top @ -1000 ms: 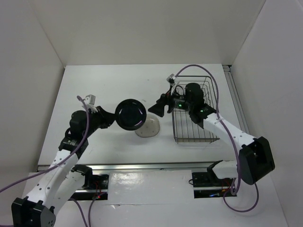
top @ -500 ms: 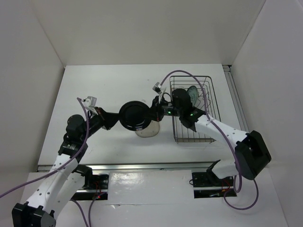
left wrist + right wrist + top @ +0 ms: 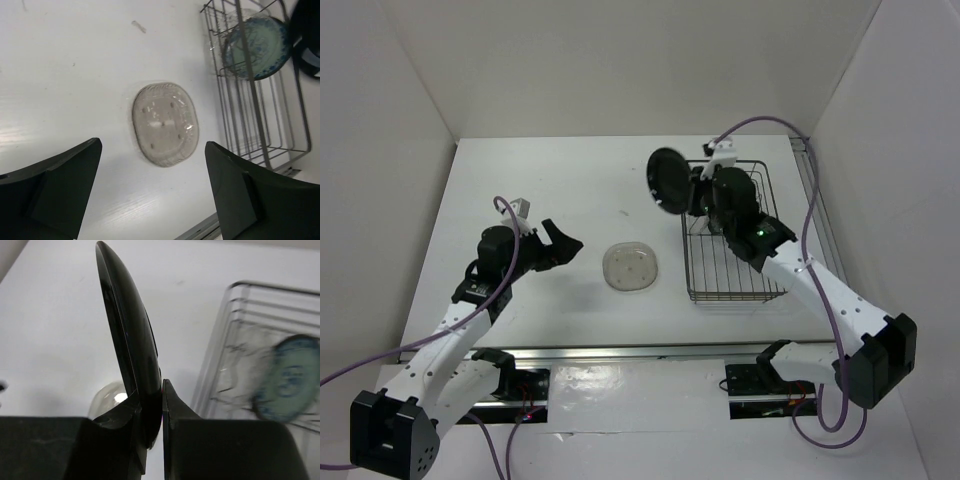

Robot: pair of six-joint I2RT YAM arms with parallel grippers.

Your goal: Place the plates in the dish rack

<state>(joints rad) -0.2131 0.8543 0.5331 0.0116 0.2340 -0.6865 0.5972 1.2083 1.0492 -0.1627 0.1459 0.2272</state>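
Observation:
I will next move my left gripper to the pale translucent plate and close it on the plate's rim [image 3: 604, 268] [image 3: 136, 137], on the side that is farthest from the dish rack.
A glossy black plate [image 3: 667, 180] hangs on edge in the air just left of the dish rack [image 3: 730, 298], with my right gripper [image 3: 692, 195] shut on its rim. In the right wrist view the black plate [image 3: 130, 340] stands upright between the pinching jaws of my right gripper [image 3: 155, 400]. A blue-patterned plate [image 3: 290, 377] stands inside the wire rack [image 3: 235, 330]. A pale translucent plate [image 3: 630, 267] lies flat on the table. My left gripper [image 3: 560, 245] is open and empty to its left. From the left wrist, that plate [image 3: 165, 123] shows between the spread jaws of my left gripper [image 3: 152, 190].
The white table is walled in by white panels at the back and both sides. The rack [image 3: 250, 100] sits at the table's right, close to the right wall. A metal rail [image 3: 620, 352] runs along the near edge.
The black plate has passed from my left gripper to my right. The left gripper opened and sank a little. The right arm carried the plate up and right, toward the rack.

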